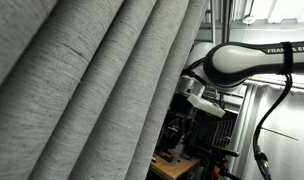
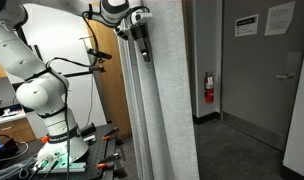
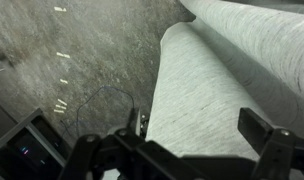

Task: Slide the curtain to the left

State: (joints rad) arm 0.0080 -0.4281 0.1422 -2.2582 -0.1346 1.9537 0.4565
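Note:
Next, I move my gripper over to the outer edge [image 1: 179, 76] [image 3: 155, 112] of the curtain, the edge that is beside the white arm, and close it there.
The curtain [image 1: 82, 90] is a big light-grey woven drape with deep pleats. It fills most of an exterior view and hangs as a narrow bunched column in the middle of an exterior view [image 2: 168, 100]. My gripper [image 2: 142, 42] is high up at the curtain's edge; in an exterior view [image 1: 199, 100] the drape partly hides it. In the wrist view one pleat of the curtain [image 3: 212, 70] lies between my gripper's [image 3: 197, 125] spread fingers. The fingers are open and sit on either side of the fold.
The white arm [image 1: 242, 60] reaches in from its base on a cluttered bench [image 2: 62, 150]. A wooden panel [image 2: 132, 110] stands behind the curtain. A red fire extinguisher [image 2: 209, 88] and a grey door [image 2: 257, 70] are farther off. Dark speckled floor [image 3: 82, 60] lies below.

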